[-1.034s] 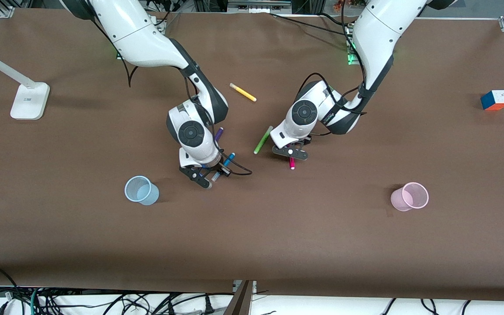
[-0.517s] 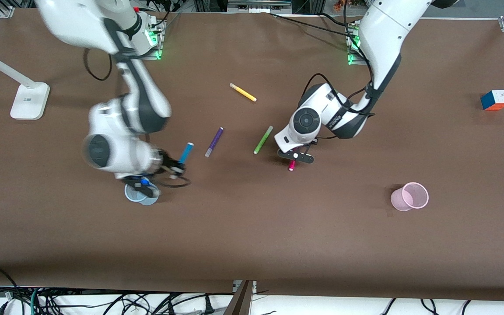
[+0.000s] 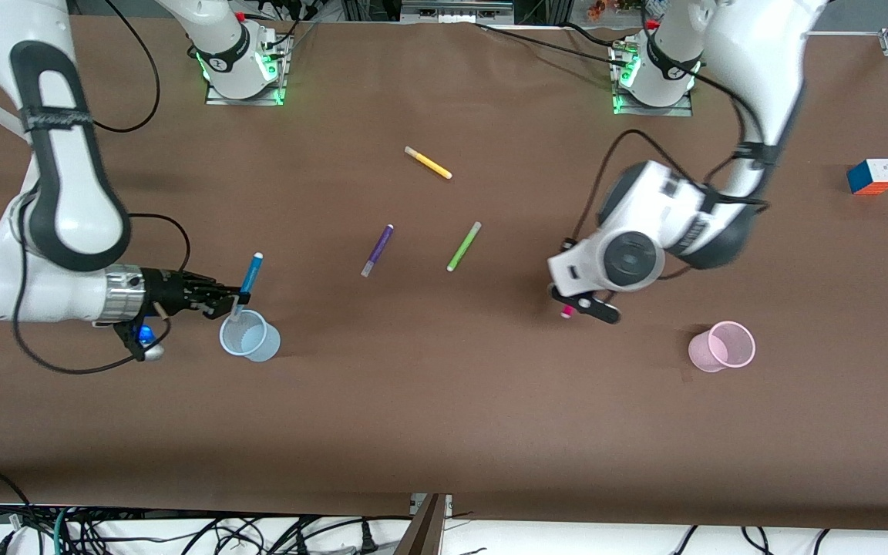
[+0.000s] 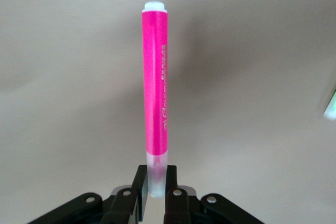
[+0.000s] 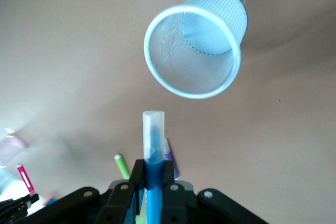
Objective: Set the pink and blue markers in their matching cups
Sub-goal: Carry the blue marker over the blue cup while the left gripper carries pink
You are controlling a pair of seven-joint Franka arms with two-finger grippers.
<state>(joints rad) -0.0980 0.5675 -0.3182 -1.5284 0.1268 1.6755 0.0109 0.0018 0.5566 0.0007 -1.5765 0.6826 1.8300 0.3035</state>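
I will let go of the pink marker with my left gripper inside the pale pink cup (image 3: 729, 346), so it leans on the cup's rim.
My right gripper (image 3: 236, 299) is shut on the blue marker (image 3: 251, 274) and holds it tilted just above the rim of the pale blue cup (image 3: 250, 337). In the right wrist view the blue marker (image 5: 154, 145) points at the open blue cup (image 5: 194, 51) from between the fingers (image 5: 137, 179). My left gripper (image 3: 576, 303) is shut on the pink marker (image 3: 566, 312), up over bare table between the green pen and the pale pink cup (image 3: 721, 347). The left wrist view shows the pink marker (image 4: 156, 87) gripped at its pale end by that gripper (image 4: 156, 182).
A purple pen (image 3: 377, 250) and a lime-green pen (image 3: 463, 246) lie mid-table, a yellow pen (image 3: 428, 163) farther from the front camera. A colour cube (image 3: 872, 176) sits toward the left arm's end. The green pen (image 5: 122, 165) shows in the right wrist view.
My right gripper has swung from mid-table to the blue cup with the blue marker. My left gripper has lifted the pink marker and moved toward the pink cup.
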